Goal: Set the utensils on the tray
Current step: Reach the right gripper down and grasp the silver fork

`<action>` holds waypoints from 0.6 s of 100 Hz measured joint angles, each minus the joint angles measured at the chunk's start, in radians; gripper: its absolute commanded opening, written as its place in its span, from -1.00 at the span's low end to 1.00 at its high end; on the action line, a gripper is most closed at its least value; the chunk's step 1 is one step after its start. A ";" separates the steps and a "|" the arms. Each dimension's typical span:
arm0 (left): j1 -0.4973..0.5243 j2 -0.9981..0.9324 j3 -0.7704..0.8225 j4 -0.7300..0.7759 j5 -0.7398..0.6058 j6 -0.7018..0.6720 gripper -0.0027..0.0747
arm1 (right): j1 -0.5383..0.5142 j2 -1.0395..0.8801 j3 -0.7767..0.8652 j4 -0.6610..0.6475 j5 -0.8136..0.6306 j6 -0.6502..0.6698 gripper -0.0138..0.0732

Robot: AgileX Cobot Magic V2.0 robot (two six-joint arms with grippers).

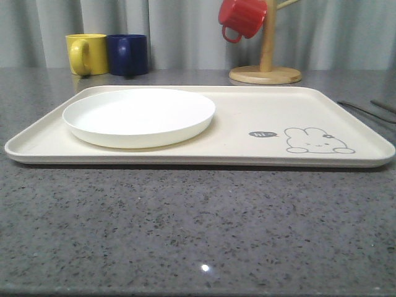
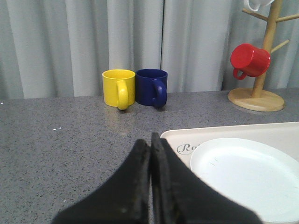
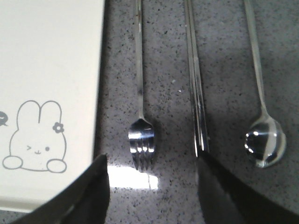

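Next, my right gripper goes to the fork's handle (image 1: 381, 117) (image 3: 140, 100), close to the fork's tines, and grabs the fork there.
The cream tray (image 1: 260, 117) with its grey rabbit drawing lies across the grey counter, and its edge also shows in the right wrist view (image 3: 51, 60). Three steel utensils lie on the counter beside it: a fork (image 3: 140, 140) nearest the tray, flat chopsticks (image 3: 196, 88), then a spoon (image 3: 265, 142). My right gripper (image 3: 153, 161) hovers open above the counter, the fork's tines just ahead of the gap between its fingers. My left gripper (image 2: 150, 140) is shut with nothing in it, over the tray's corner (image 2: 174, 138).
A round white plate (image 1: 139, 116) sits on the tray's left half. A yellow mug (image 1: 86, 54) and a navy mug (image 1: 127, 54) stand at the back left. A wooden mug tree (image 1: 266, 62) with a red mug (image 1: 241, 17) stands at the back right.
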 measured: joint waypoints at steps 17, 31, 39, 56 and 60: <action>0.000 0.000 0.000 0.000 0.000 0.000 -0.98 | 0.012 0.170 -0.129 0.005 0.060 -0.024 0.29; 0.000 0.000 0.000 0.000 0.000 0.000 -0.98 | 0.038 0.277 -0.208 0.006 0.092 -0.044 0.29; 0.000 0.000 0.000 0.000 0.000 0.000 -0.98 | 0.049 0.328 -0.246 0.006 0.106 -0.048 0.29; 0.000 0.000 0.000 0.000 0.000 0.000 -0.98 | 0.053 0.415 -0.287 0.004 0.128 -0.050 0.29; 0.000 0.000 0.000 0.000 0.000 0.000 -0.98 | 0.053 0.431 -0.292 0.002 0.135 -0.050 0.29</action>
